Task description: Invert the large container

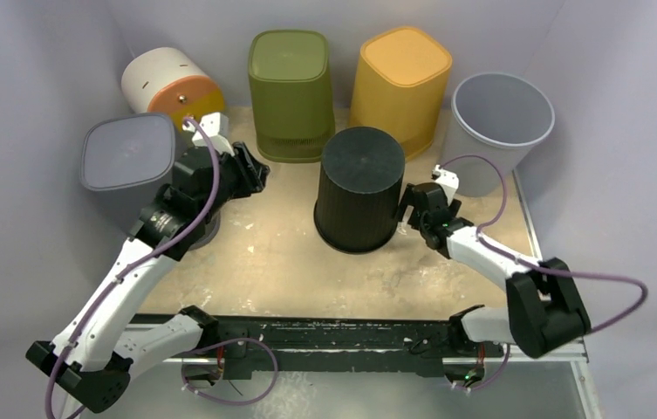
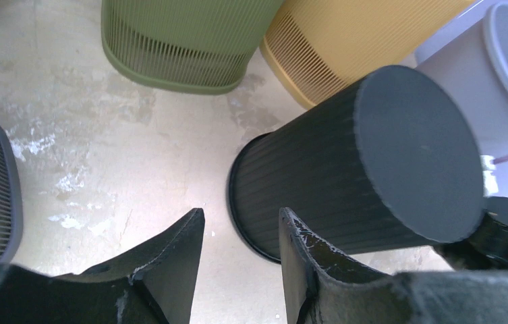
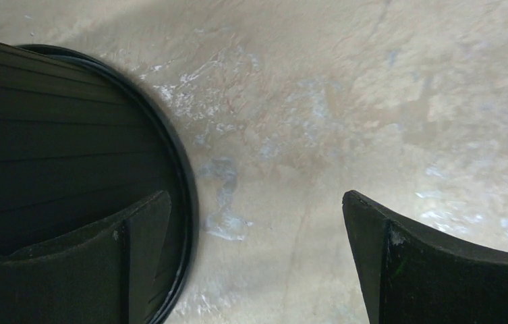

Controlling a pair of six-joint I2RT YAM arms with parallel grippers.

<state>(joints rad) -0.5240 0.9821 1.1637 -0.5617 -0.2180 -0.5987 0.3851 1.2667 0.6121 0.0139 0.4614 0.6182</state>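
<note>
Next, I push the black bin to the left with my right gripper, and only then will I move that gripper to the rim (image 1: 454, 104) of the open grey bin, on the side next to the yellow bin, and close it there.
The large black ribbed container (image 1: 359, 188) stands in the middle of the table with its rim down and its closed base up. It also shows in the left wrist view (image 2: 359, 175) and in the right wrist view (image 3: 55, 135). My left gripper (image 1: 259, 175) is open and empty, a short way left of the container, with bare table between its fingers (image 2: 241, 212). My right gripper (image 1: 407, 209) is open wide and empty (image 3: 256, 194), right beside the container's right wall. One of its fingers (image 3: 136, 256) overlaps the container's rim.
A green bin (image 1: 290, 92) and a yellow bin (image 1: 399, 83) stand upside down at the back. An open grey bin (image 1: 499, 127) stands at the back right. A grey bin (image 1: 128, 166) and a white and orange cylinder (image 1: 172, 87) are at the left.
</note>
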